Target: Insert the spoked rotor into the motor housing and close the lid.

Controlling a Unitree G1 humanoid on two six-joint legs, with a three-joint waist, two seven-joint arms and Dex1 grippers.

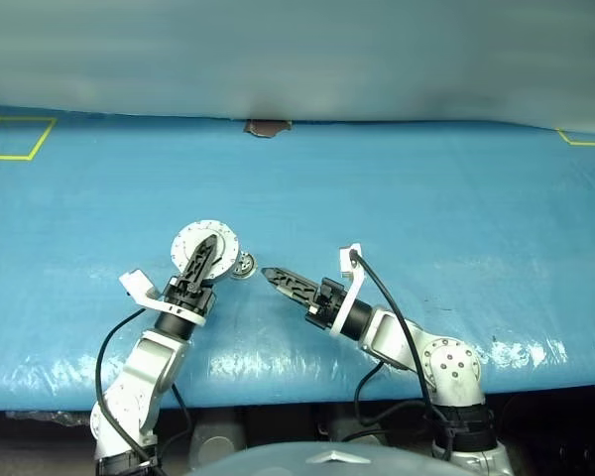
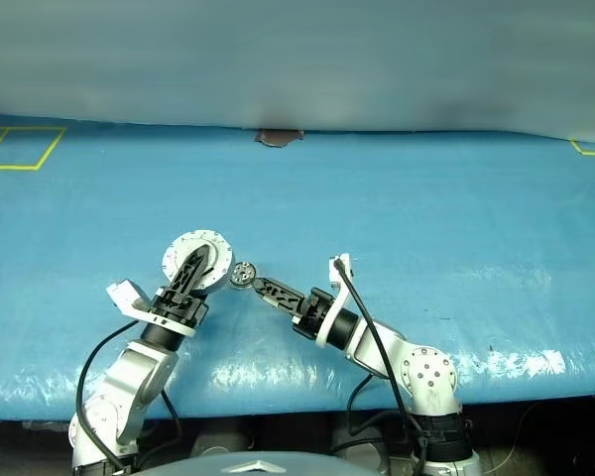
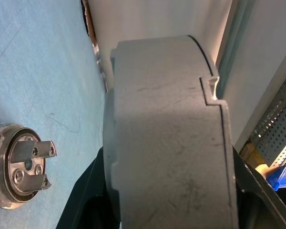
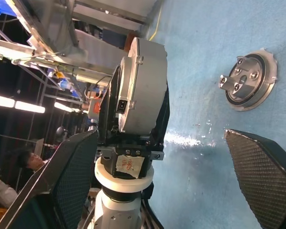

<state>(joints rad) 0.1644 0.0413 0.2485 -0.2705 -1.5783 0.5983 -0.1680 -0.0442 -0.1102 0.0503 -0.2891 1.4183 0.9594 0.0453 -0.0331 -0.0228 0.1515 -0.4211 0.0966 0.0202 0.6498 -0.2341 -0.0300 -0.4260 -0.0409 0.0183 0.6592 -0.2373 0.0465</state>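
Observation:
I need to use my left gripper to set the motor housing free on the blue table [image 1: 179, 202], between the small silver disc and the yellow tape marks.
My left gripper [image 1: 206, 248] is shut on the motor housing [image 1: 204, 241], a round grey drum held just above the blue table. In the right wrist view the motor housing [image 4: 145, 90] is seen edge-on between the left fingers. In the left wrist view the motor housing [image 3: 167, 138] shows a rim seam with a notch. It looks closed, and I cannot tell which face is the lid. The spoked rotor is hidden. My right gripper [image 1: 270, 274] points at the housing from the right, a short gap away. It is open, its fingers [image 4: 71, 181] spread wide with nothing between them.
A small silver disc with holes [image 1: 243, 266] lies on the blue table cover [image 1: 426, 198] between the two grippers. It also appears in the wrist views as the small silver disc [image 4: 248, 81] [image 3: 19, 171]. Yellow tape marks [image 1: 15, 139] sit at the far left. A brown patch [image 1: 266, 127] lies at the far edge.

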